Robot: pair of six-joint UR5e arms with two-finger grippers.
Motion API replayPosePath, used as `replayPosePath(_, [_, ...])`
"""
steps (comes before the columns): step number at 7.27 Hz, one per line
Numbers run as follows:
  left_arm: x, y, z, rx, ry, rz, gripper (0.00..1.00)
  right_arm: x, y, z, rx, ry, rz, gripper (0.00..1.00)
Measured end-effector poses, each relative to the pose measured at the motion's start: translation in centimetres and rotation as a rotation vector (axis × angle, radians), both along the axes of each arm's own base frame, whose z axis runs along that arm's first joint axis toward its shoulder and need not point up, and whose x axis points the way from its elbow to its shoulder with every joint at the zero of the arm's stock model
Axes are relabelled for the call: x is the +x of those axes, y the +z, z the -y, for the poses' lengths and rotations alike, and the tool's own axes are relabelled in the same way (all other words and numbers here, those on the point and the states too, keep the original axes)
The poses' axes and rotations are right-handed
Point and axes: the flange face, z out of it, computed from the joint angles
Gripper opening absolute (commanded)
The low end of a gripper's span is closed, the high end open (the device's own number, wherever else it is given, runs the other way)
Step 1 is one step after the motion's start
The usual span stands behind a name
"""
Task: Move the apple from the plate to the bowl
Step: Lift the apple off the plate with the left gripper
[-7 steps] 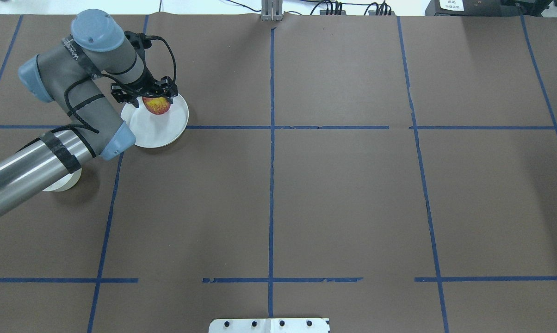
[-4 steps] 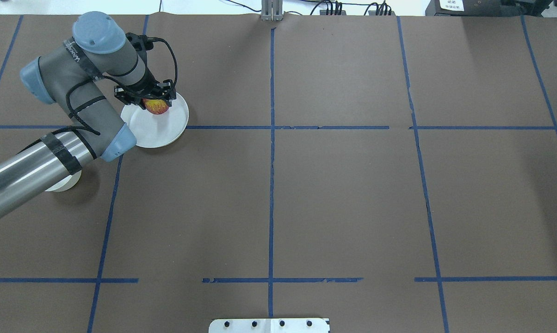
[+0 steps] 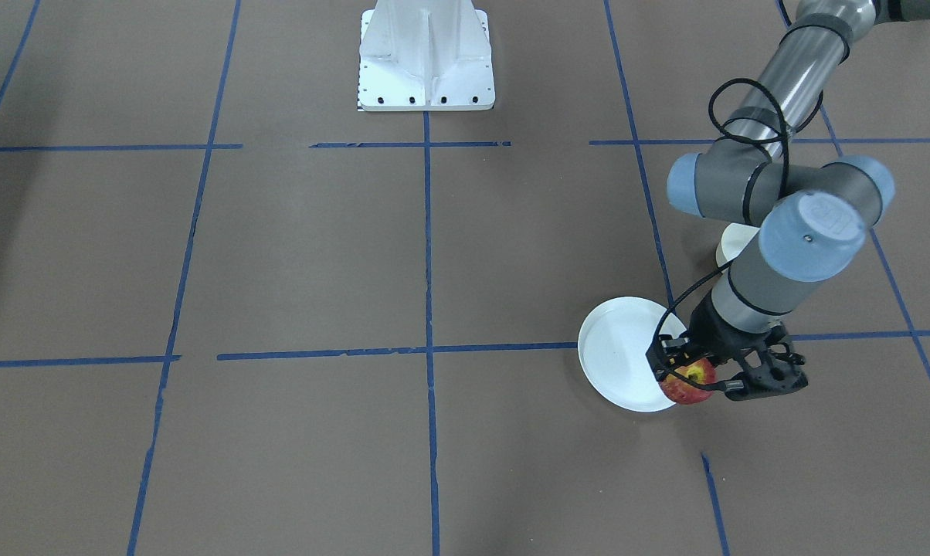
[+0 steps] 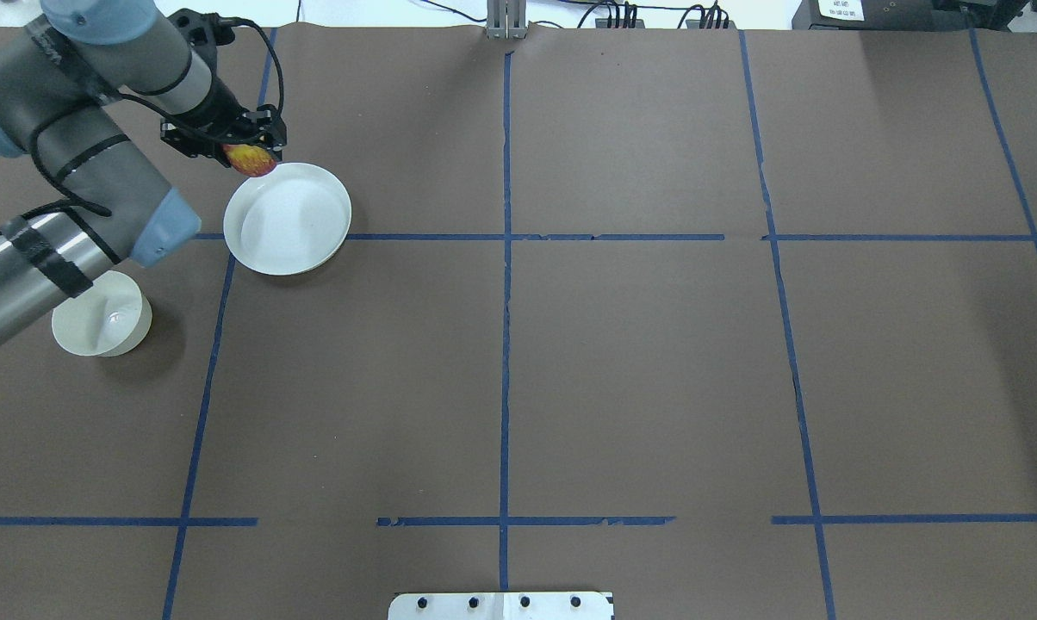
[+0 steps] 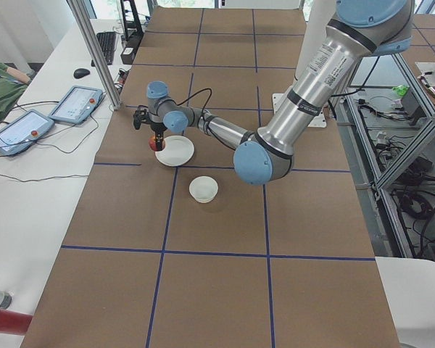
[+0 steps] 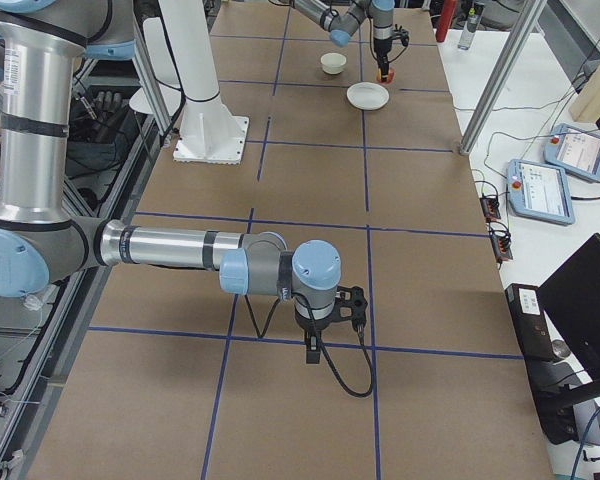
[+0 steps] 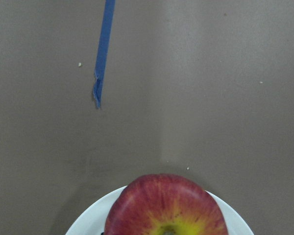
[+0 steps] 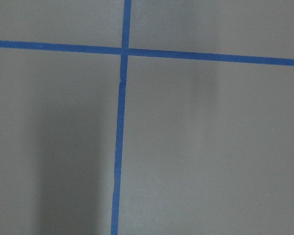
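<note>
Next, I release the apple from my left gripper in the middle of the cream bowl [image 3: 758, 253], which is closer to my base than the white plate.
My left gripper [image 4: 247, 151] is shut on the small red apple [image 4: 252, 160] with a yellow patch. It holds the apple in the air over the far left rim of the white plate [image 4: 294, 226]. In the front view the apple [image 3: 687, 384] hangs at the plate's [image 3: 619, 359] edge. In the left wrist view the apple [image 7: 166, 209] fills the bottom, with the plate rim [image 7: 83, 224] below it. The plate holds nothing. The cream bowl [image 4: 101, 324] stands empty, nearer the robot and left of the plate. My right gripper [image 6: 325, 330] hovers low over the table, far from these; I cannot tell if it is open.
Brown paper with blue tape lines [image 4: 506, 258] covers the table. A white mount base [image 3: 426, 58] stands at the robot's side. The left forearm [image 4: 45, 258] crosses beside the bowl. A metal post [image 5: 94, 54] stands beyond the plate.
The left gripper has lifted the apple off the plate and carried it away from the robot and to the left. The arm has swung off the bowl, which now shows whole.
</note>
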Motion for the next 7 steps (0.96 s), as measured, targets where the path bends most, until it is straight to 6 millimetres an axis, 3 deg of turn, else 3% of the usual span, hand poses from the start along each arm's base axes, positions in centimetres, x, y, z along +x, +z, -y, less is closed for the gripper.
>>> replayPosePath(2, [-7.3, -0.6, -3.1, 0.062, 0.061, 0.05, 0.12, 0.0, 0.0, 0.0, 0.001, 0.0, 0.0, 1.0])
replayPosePath(4, [-12.9, 0.0, -7.9, 0.093, 0.097, 0.094, 0.11, 0.0, 0.0, 0.0, 0.001, 0.0, 0.0, 1.0])
replayPosePath(5, [-14.5, 1.6, -10.4, 0.081, 0.101, 0.107, 0.1, 0.0, 0.0, 0.0, 0.0, 0.0, 0.0, 1.0])
replayPosePath(7, [-16.6, 6.9, -14.6, 0.054, 0.084, 0.109, 0.1, 0.0, 0.0, 0.0, 0.0, 0.0, 0.0, 1.0])
